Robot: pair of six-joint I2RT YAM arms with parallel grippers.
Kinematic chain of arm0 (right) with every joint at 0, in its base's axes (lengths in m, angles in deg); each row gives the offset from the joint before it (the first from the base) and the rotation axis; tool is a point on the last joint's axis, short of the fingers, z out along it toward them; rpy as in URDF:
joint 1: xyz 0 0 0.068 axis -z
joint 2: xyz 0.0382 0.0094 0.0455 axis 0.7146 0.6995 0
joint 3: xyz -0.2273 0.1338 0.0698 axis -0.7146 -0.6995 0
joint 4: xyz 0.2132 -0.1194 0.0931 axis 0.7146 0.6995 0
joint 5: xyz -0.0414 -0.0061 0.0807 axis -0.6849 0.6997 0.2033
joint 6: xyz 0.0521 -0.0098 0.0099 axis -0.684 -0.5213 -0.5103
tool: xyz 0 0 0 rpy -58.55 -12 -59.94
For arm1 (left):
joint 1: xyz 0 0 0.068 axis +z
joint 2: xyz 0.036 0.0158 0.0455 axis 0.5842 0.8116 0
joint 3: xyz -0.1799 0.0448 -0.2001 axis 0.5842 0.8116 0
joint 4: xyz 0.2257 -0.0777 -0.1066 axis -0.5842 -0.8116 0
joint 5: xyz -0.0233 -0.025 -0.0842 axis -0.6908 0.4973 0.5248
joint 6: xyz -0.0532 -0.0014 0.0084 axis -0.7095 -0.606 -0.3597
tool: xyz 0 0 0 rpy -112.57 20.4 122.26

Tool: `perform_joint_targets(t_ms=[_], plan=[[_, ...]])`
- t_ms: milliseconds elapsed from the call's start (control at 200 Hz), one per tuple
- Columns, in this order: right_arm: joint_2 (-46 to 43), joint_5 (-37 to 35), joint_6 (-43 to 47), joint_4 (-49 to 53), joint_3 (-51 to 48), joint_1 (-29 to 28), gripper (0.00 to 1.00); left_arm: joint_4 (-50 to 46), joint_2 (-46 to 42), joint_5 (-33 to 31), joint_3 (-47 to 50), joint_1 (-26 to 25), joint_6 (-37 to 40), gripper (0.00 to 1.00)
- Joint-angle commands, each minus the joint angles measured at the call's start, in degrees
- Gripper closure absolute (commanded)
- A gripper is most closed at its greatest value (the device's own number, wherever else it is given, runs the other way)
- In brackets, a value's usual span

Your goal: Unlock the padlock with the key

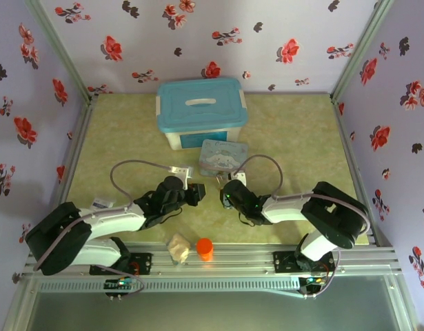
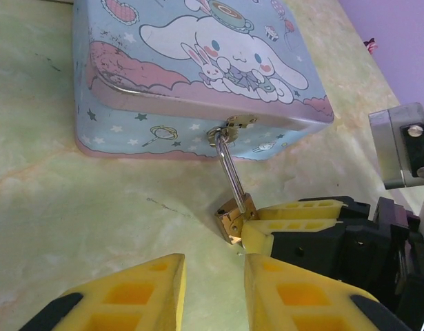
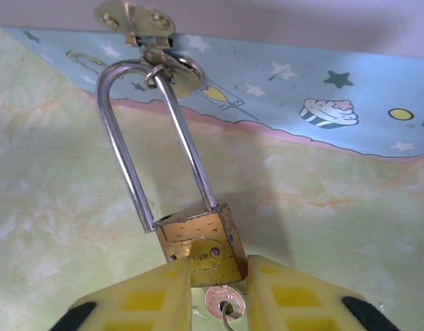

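Note:
The robot's right gripper is on the narrow sides of the padlock body, so it should take the body by its broad sides (image 3: 196, 245) before it unhooks the shackle from the hasp ring.
The brass padlock (image 3: 198, 238) hangs by its long silvery shackle (image 3: 129, 138) from the hasp ring of the cartoon-printed tin (image 2: 198, 69). The shackle's left leg sits outside the body, beside its hole. The key (image 3: 224, 302) shows as a round coppery head with a wire ring, sticking out under the padlock body. My right gripper (image 3: 220, 269) is shut on the lower part of the padlock body, one yellow finger on each side. My left gripper (image 2: 213, 269) stands open just short of the padlock (image 2: 236, 217), with bare table between its fingers.
A white box with a teal lid (image 1: 201, 110) stands behind the tin (image 1: 224, 155). An orange cylinder (image 1: 205, 248) and a beige lumpy thing (image 1: 178, 248) lie near the front edge between the arm bases. Flowered walls close in the table on three sides.

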Motion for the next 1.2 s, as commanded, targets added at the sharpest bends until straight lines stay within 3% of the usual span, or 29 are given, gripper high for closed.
perform_joint_targets(t_ms=[0,170,305,415,460,535,655,905,1195], plan=[[-0.2,-0.6,-0.9,-1.0,-3.7,0.4,0.82,-0.7,1.0,-1.5,-1.7,0.5,0.2,0.72],[-2.1,-0.5,-2.9,-5.6,-7.1,1.1,0.94,-6.5,2.6,-3.7,-6.8,1.5,2.2,0.73],[-4.0,-1.4,-4.2,-5.3,-8.1,1.1,0.95,-8.7,4.9,-4.4,-10.2,3.2,2.8,0.74],[-6.8,-0.9,-2.3,-4.7,-8.7,1.4,0.89,-9.6,7.2,-4.4,-12.0,3.8,3.1,0.75],[-8.0,0.4,-0.2,-3.4,-8.2,1.7,0.82,-9.3,7.7,-4.4,-12.2,3.8,3.1,0.75],[-9.3,2.7,2.1,-1.0,-7.1,3.4,0.62,-8.3,7.9,-4.0,-12.3,3.8,2.6,0.75],[-11.4,6.4,4.7,1.4,-6.0,6.9,0.53,-8.1,8.0,-4.0,-12.4,3.8,2.5,0.75],[-7.1,20.3,8.9,-0.9,-2.8,12.2,0.51,-6.1,9.0,-3.8,-11.1,3.8,0.8,0.73],[1.6,22.3,11.2,1.6,2.0,12.1,0.54,-5.3,9.1,-3.8,-10.2,3.8,0.6,0.73]])
